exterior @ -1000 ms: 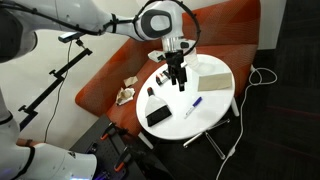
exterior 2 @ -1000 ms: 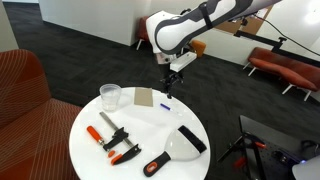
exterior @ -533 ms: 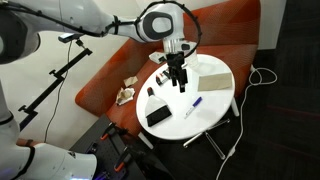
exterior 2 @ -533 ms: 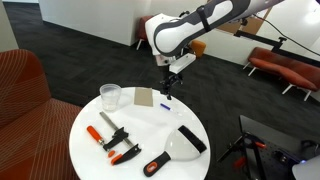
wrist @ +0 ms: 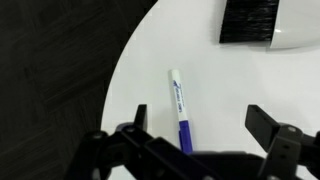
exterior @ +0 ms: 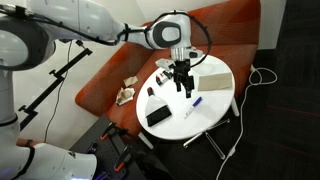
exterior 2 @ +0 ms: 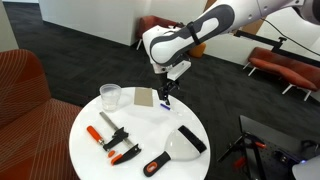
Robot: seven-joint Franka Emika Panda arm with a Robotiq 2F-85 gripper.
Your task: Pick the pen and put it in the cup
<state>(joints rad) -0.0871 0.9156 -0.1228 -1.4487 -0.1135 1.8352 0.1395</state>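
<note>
I go down to the pen's blue end (exterior: 197,102) (wrist: 185,138) next and close my gripper there, leaving the white end free.
The blue pen (wrist: 180,112) lies flat on the white round table (wrist: 215,85), its white end pointing towards me. It also shows in both exterior views (exterior: 196,100) (exterior 2: 166,104). My gripper (wrist: 197,135) is open and empty, directly above the pen, with one finger on each side of its blue end. In both exterior views the gripper (exterior: 184,89) (exterior 2: 164,96) hangs just over the pen near the table edge. The clear plastic cup (exterior 2: 110,96) stands upright at the far side of the table, apart from the gripper.
A tan sheet (exterior 2: 145,98) lies between cup and pen. A black brush with a white pan (exterior 2: 186,141) (wrist: 250,20) and a black-and-orange clamp (exterior 2: 124,151) lie on the table. The table edge is close beside the pen (wrist: 130,60).
The arm has swung and lowered the gripper down over the pen. The pen and cup have not moved.
</note>
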